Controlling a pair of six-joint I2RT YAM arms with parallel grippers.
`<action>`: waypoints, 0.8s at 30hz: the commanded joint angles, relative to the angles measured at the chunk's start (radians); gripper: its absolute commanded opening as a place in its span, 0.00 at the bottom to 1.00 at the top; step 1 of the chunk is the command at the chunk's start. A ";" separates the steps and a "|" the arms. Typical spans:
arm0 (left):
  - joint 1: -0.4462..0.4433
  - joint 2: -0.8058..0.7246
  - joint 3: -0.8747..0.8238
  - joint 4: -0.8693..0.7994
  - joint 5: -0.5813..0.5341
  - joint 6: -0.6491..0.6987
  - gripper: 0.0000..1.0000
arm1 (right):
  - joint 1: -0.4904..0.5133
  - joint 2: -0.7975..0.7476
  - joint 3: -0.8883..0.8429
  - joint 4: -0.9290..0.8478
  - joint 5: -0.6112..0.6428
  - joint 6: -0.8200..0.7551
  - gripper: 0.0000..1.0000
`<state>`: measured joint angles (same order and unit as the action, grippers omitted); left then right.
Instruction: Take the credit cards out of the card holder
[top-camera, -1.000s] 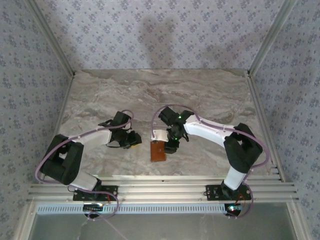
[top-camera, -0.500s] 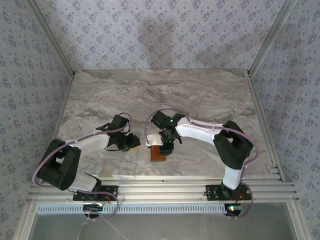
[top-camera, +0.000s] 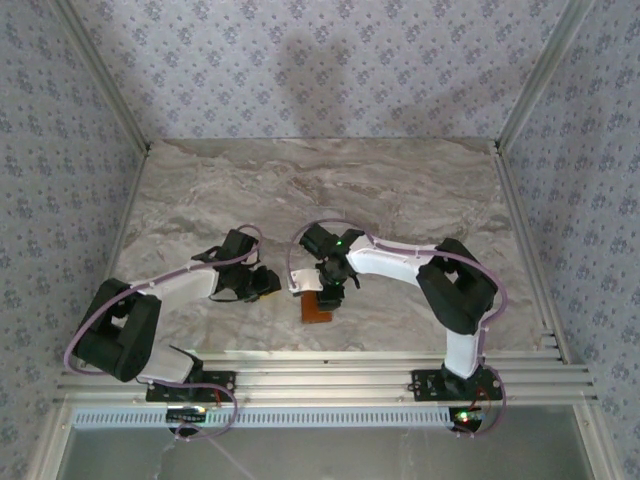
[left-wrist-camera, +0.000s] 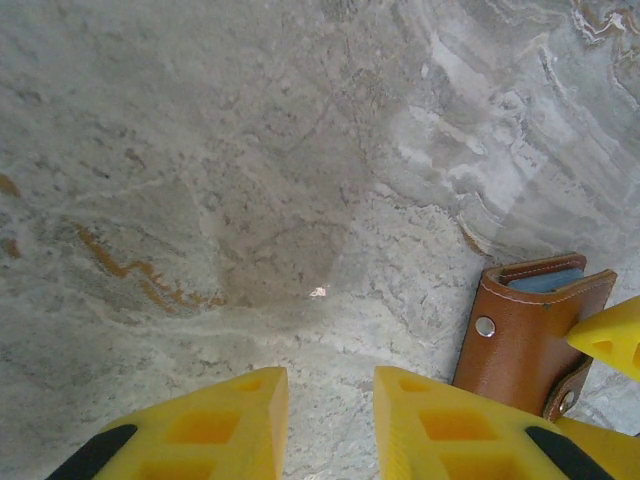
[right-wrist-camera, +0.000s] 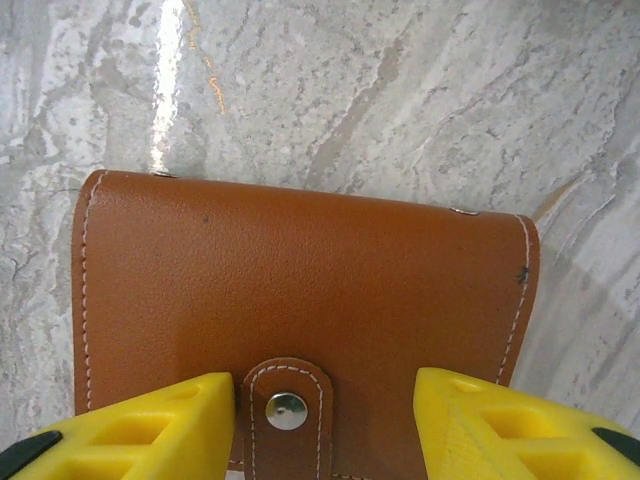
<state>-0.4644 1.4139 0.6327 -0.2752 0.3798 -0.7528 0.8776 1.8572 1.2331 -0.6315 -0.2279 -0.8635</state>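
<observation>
The snap tab lies flat and fastened on the card holder. Next, my right gripper turns and takes the snap tab at the card holder's edge (left-wrist-camera: 568, 393).
The card holder (top-camera: 316, 311) is a closed orange-brown leather wallet lying flat near the table's front middle. Its snap tab (right-wrist-camera: 287, 410) is fastened. My right gripper (right-wrist-camera: 325, 390) hangs just over it, open, with one yellow finger on each side of the tab. My left gripper (left-wrist-camera: 330, 385) is open over bare marble just left of the card holder (left-wrist-camera: 515, 335), with nothing between its fingers. A grey-blue edge (left-wrist-camera: 545, 283) shows in the holder's end slot; I cannot tell whether it is lining or a card. The credit cards are hidden.
The marble tabletop (top-camera: 330, 190) stretches behind and to both sides. Patterned walls with metal corner posts (top-camera: 105, 85) close in the left, back and right. An aluminium rail (top-camera: 320, 375) runs along the near edge by the arm bases.
My right gripper has moved left and down over the card holder and covers more of it. The left arm has barely moved; its gripper stays beside the holder.
</observation>
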 joint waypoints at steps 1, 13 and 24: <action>0.008 -0.013 0.001 0.013 0.001 -0.005 0.29 | 0.005 0.028 -0.022 -0.009 -0.012 0.012 0.50; 0.002 -0.007 0.029 0.041 0.055 -0.035 0.29 | 0.008 -0.019 -0.095 0.099 -0.011 0.059 0.25; -0.048 0.039 0.029 0.104 0.077 -0.076 0.28 | 0.035 -0.031 -0.087 0.174 -0.040 0.089 0.19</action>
<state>-0.5041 1.4284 0.6365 -0.2066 0.4313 -0.8066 0.8982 1.8194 1.1580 -0.4881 -0.2539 -0.7979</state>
